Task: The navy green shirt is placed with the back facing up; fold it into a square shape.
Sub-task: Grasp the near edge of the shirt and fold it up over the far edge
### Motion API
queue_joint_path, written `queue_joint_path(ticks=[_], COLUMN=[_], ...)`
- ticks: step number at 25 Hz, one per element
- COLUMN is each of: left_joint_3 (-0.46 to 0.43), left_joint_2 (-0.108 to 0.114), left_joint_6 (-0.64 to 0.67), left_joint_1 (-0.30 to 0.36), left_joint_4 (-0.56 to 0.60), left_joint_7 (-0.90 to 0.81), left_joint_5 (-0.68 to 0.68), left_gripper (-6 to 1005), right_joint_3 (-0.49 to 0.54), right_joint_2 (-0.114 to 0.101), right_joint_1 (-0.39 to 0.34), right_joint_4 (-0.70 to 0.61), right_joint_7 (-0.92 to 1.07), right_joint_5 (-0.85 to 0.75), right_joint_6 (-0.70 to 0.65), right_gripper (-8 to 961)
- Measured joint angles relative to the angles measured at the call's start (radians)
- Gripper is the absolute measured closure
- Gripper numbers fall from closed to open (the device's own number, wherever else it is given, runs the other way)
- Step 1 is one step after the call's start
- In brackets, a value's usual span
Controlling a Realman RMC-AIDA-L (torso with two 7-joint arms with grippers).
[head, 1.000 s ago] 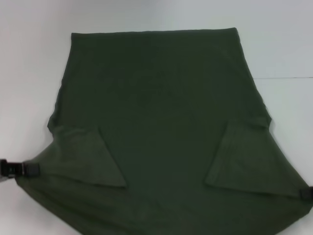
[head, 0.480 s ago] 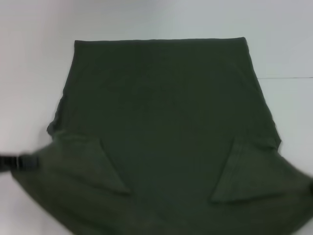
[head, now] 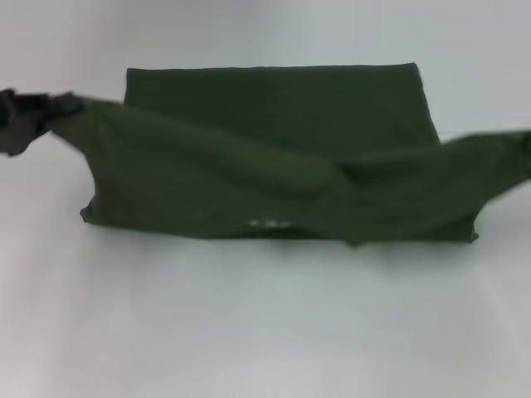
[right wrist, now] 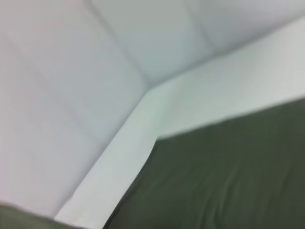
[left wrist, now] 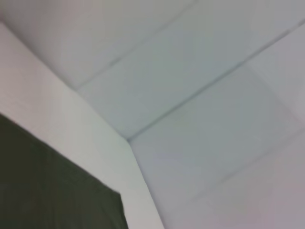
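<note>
Next, I lay the navy green shirt's corner, now raised off the table, with my left gripper halfway [head: 124, 143] along the flat part's closest side edge.
The navy green shirt [head: 274, 124] lies on the white table [head: 265, 323], its far part flat. Its near part is lifted and stretched as a band [head: 249, 178] across the middle, hanging over the flat part. A bit of white lettering [head: 270, 222] shows on the band's lower edge. My left gripper [head: 21, 116] is raised at the far left, shut on the shirt's left corner. My right gripper [head: 526, 141] holds the other corner at the frame's right edge, mostly cut off. The wrist views show dark fabric [left wrist: 47, 186] [right wrist: 228, 176] against the table and wall.
Bare white table surface [head: 265, 332] fills the near half of the head view. A seam in the table [head: 489, 131] runs at the right. White wall panels [left wrist: 200, 71] show in both wrist views.
Both grippers rose from the near corners and swung away from me, lifting the shirt's near part with its folded sleeves up over the far part. The near table is now uncovered.
</note>
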Motion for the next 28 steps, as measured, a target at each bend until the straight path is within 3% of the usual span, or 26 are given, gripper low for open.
queue_joint_path(ticks=[4,13,15,23,28], left_joint_3=[0.000,0.002,0.002,0.003,0.003], left_joint_2=[-0.023,-0.119,-0.124,-0.152,-0.159], left_joint_6=[-0.163,-0.522,-0.553,-0.688,-0.737], left_joint_1=[-0.041,-0.099,-0.102,-0.132,-0.155], left_joint_4=[-0.065,-0.130,-0.137,-0.167,-0.183], left_joint_7=[0.078,0.316,0.340,0.566,0.740], left_joint_5=[-0.013,-0.105,-0.118,-0.197,-0.243], left_gripper=[970,968,967,965,964], right_joint_3=[-0.003,-0.020,-0.024,-0.029,-0.030], right_joint_2=[0.045,0.140,0.156,0.198,0.204], right_joint_1=[0.029,0.134,0.154,0.199,0.212], right_joint_4=[0.007,0.110,0.130,0.184,0.202], right_joint_7=[-0.024,-0.161,-0.195,-0.405,-0.454], right_joint_5=[0.053,0.115,0.131,0.276,0.297], right_joint_6=[0.157,0.561,0.644,0.808,0.859], right_gripper=[936,936,936,936,937])
